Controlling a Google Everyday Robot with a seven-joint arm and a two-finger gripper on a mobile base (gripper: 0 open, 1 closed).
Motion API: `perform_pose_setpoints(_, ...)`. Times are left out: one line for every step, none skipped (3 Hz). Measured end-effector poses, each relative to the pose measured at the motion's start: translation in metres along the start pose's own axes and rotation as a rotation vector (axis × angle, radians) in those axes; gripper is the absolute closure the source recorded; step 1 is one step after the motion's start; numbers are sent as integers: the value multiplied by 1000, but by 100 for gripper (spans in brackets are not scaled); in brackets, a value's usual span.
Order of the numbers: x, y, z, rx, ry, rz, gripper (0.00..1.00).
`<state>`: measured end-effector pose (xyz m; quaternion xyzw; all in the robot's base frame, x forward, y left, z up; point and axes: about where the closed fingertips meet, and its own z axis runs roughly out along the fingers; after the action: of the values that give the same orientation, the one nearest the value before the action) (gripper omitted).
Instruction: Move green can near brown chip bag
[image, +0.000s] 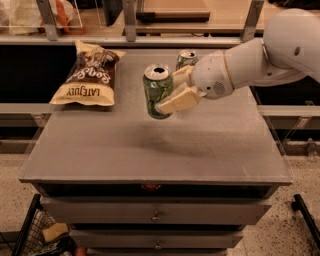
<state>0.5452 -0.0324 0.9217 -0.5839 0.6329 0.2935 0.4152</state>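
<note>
Next, I set the green can upright on the grey tabletop (121, 95) against the edge of the brown chip bag that faces my gripper. The can still hangs above the tabletop.
The green can (157, 92) is dark green with a silver top and hangs upright above the grey tabletop (150, 145), held in the air. My gripper (172, 92) reaches in from the right on a white arm and is shut on the green can, one finger (180, 100) in front of it. The brown chip bag (90, 75) lies flat at the table's back left, to the left of the can and apart from it.
A second, paler can (186, 58) stands at the back of the table, just behind my gripper. A shelf rail runs behind the table. Drawers sit below the tabletop. A wire basket (35, 235) stands on the floor at lower left.
</note>
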Motion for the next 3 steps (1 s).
perform_pose_setpoints(-4,-24,34,-2,1,22,100)
perform_pose_setpoints(-11,-46,73,-24,-18,28,100)
perform_pose_setpoints(-14,-67,104,-39,-27,34,100)
